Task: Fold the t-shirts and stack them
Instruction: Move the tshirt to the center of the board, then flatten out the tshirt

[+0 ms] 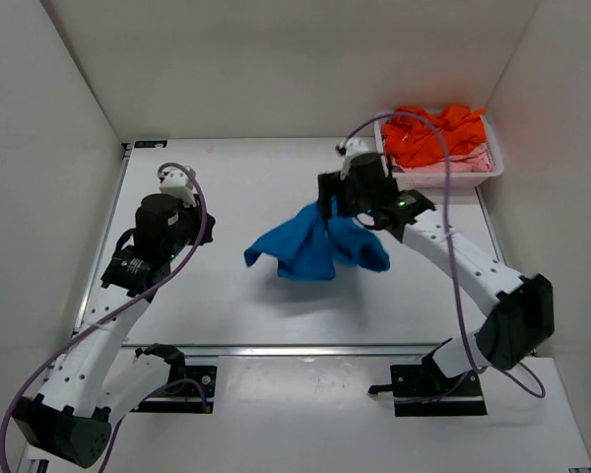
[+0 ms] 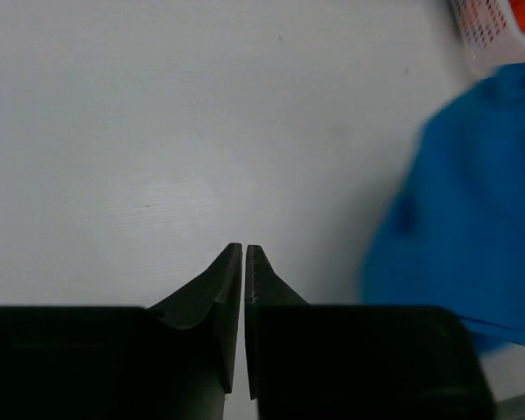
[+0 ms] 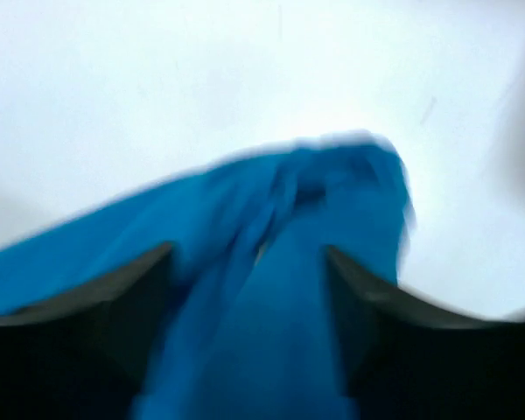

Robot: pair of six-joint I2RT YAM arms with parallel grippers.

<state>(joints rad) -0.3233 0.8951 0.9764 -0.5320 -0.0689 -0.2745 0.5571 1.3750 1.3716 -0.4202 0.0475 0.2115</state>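
I should next move my right gripper to the loose near end (image 1: 378, 264) of the blue t-shirt, on the side of my right arm, and close it there.
A bright blue t-shirt (image 1: 310, 248) falls bunched near the table's middle. My right gripper (image 1: 335, 209) is over its top. In the right wrist view the blue t-shirt (image 3: 280, 297) fills the gap between the two fingers (image 3: 131, 297), which stand open, letting go of it; that view is blurred. An orange t-shirt (image 1: 435, 131) and a pale pink one (image 1: 453, 168) lie in the white basket (image 1: 492, 169) at the far right. My left gripper (image 2: 245, 249) is shut and empty over bare table, left of the blue t-shirt (image 2: 472, 201).
The basket's lattice corner (image 2: 486, 31) shows at the top right of the left wrist view. White walls enclose the table on the left, back and right. The right arm's purple cable (image 1: 455, 266) loops over the table's right side.
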